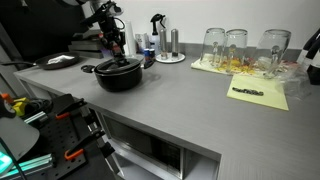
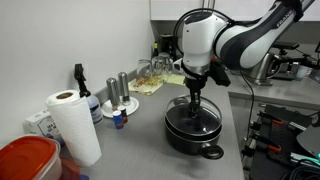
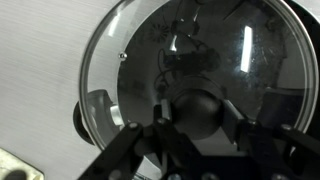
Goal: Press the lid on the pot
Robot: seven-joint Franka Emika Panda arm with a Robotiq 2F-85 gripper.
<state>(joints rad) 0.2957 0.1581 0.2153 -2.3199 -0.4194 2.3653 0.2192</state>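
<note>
My gripper is going to set down the clear glass lid. It will let go of it flat on the black pot's rim (image 1: 115, 66) (image 3: 211, 83), between its handles.
The black pot (image 1: 120, 76) (image 2: 196, 140) stands on the grey counter in both exterior views. The clear glass lid (image 3: 190, 60) with a metal rim is held just above it and fills the wrist view. My gripper (image 2: 193, 98) (image 1: 117, 50) points straight down over the pot's middle. In the wrist view its two fingers (image 3: 198, 112) sit on either side of the lid's black knob (image 3: 198, 108), touching it. The pot's inside is hidden under the lid.
A flat dark pan (image 1: 58, 61) lies behind the pot. Bottles and shakers (image 1: 160, 45) (image 2: 118, 95), a paper towel roll (image 2: 74, 122), glasses on a yellow cloth (image 1: 240, 50) and a red-lidded tub (image 2: 25, 160) stand around. The counter edge (image 1: 150, 125) is near.
</note>
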